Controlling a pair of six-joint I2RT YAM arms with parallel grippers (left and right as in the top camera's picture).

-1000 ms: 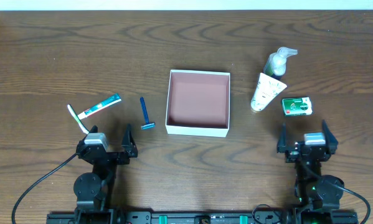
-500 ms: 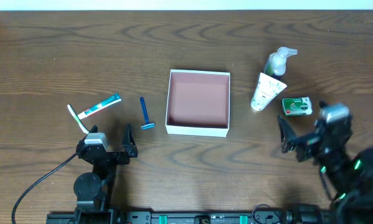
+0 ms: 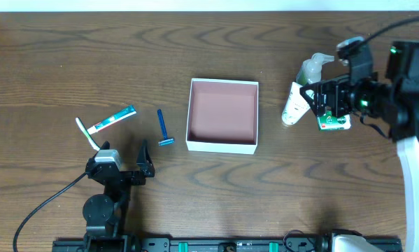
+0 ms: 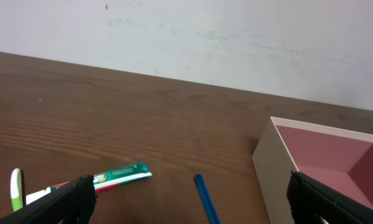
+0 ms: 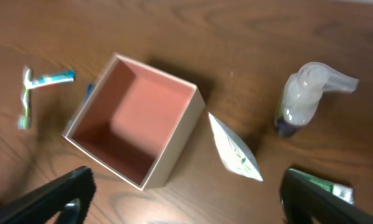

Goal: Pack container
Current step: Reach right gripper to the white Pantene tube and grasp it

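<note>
I should next close my right gripper on the flat top end (image 3: 308,92) (image 5: 256,174) of the white tube, at the corner nearest the green box.
The container (image 3: 222,145), a square white box with a reddish-brown inside, sits mid-table holding nothing, and shows in both wrist views (image 4: 273,180) (image 5: 174,155). My right gripper (image 3: 315,103) hovers open above the white tube (image 3: 296,103) and the green box (image 3: 335,120), holding nothing. In its wrist view the right gripper (image 5: 186,186) spans the table between the container's corner and the green box (image 5: 320,183), with the tube (image 5: 233,149) ahead. My left gripper (image 3: 146,162) rests open near the front left. Beyond the left gripper's (image 4: 189,190) fingers, slightly to the right, lies the blue razor (image 4: 205,199).
A pump bottle (image 3: 313,68) stands behind the tube. Left of the container lie the blue razor (image 3: 164,127), a toothpaste tube (image 3: 112,120) and a toothbrush (image 3: 87,133). A white wall runs along the table's far edge.
My right arm has risen from its rest at the front right and swung back over the white tube and green box. The left arm has not moved.
</note>
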